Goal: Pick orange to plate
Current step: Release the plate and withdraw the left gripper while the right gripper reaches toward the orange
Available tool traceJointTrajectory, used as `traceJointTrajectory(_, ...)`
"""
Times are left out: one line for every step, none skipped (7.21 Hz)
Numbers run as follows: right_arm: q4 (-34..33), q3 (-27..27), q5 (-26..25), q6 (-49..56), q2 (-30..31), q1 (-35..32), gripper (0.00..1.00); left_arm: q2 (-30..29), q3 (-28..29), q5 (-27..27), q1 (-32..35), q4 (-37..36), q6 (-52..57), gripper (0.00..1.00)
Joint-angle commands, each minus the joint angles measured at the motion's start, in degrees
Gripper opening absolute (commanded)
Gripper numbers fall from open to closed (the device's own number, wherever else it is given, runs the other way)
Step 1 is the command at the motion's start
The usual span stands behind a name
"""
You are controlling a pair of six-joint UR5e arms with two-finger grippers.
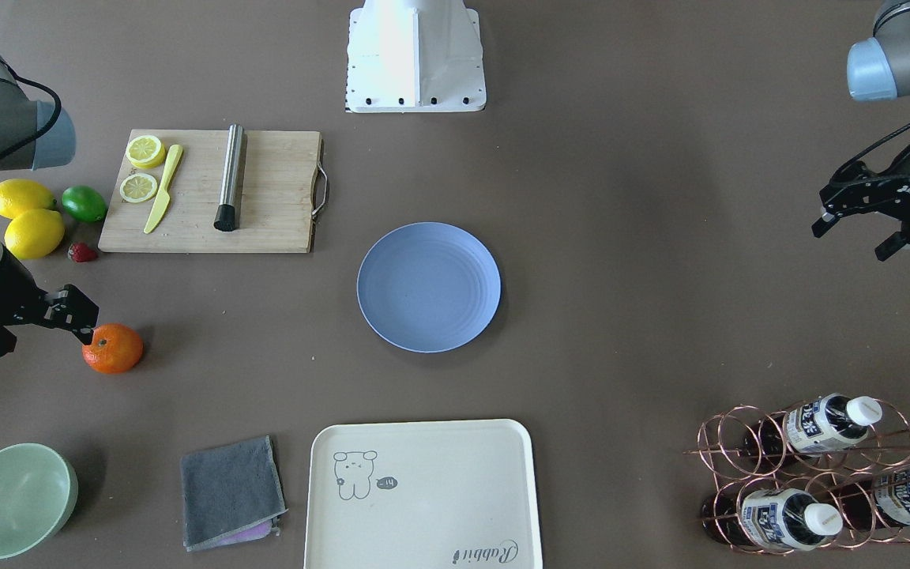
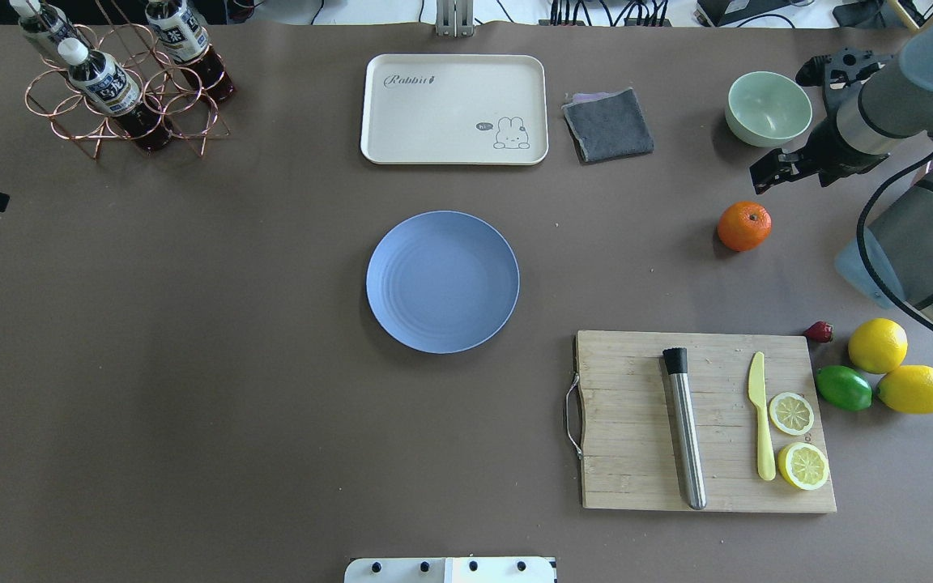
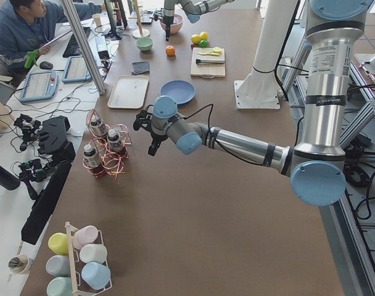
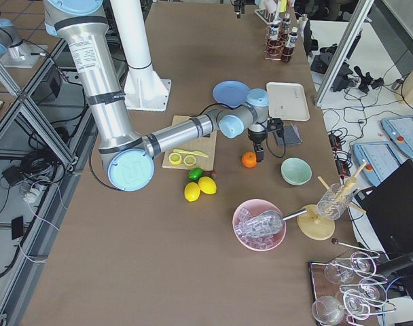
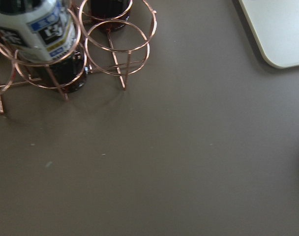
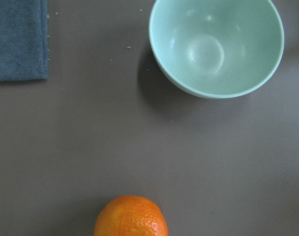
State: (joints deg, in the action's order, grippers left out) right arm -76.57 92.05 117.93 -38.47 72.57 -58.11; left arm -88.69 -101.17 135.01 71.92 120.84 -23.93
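Note:
My right gripper is going to close around the orange's middle point(image 1: 112, 347) point(image 6: 131, 221), fingers on opposite sides, so that the orange can go to the blue plate.
The orange point(image 1: 112, 348) lies on the brown table, well to one side of the blue plate point(image 1: 428, 286), which is bare at the table's middle. In the overhead view the orange point(image 2: 744, 226) is right of the plate point(image 2: 442, 281). My right gripper point(image 1: 80, 320) hangs just above the orange's far side, fingers pointing down and open, nothing between them. The right wrist view shows the orange point(image 6: 131, 216) at its bottom edge. My left gripper point(image 1: 852, 241) hovers open and empty at the table's other end, near the bottle rack.
A pale green bowl point(image 1: 14, 499) and a grey cloth point(image 1: 231, 492) lie near the orange. Two lemons point(image 1: 33, 233), a lime point(image 1: 84, 203) and a cutting board point(image 1: 214, 191) with slices, knife and steel rod are beside it. Cream tray point(image 1: 422, 494); copper bottle rack point(image 1: 822, 474).

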Motion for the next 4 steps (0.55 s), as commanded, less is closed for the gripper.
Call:
traceJointTrajectory(0.1, -2.4, 0.0, -0.3, -1.9, 1.0, 0.99, 6.4, 3.2, -1.7, 7.7, -0.9, 7.8, 1.0)
traceJointTrajectory(0.4, -3.2, 0.0, -0.4, -1.8, 1.6, 0.99, 8.3, 5.9, -3.1, 7.6, -2.0, 13.8, 1.0)
traceJointTrajectory(0.5, -3.3, 0.1, -1.9, -1.8, 1.9, 0.99, 7.3, 6.2, -3.0, 7.8, -6.0, 14.0, 1.0)
traceJointTrajectory(0.6, -3.3, 0.1, -3.5, -1.8, 3.1, 0.99, 7.4, 6.1, -2.8, 7.8, -6.3, 14.0, 1.0)
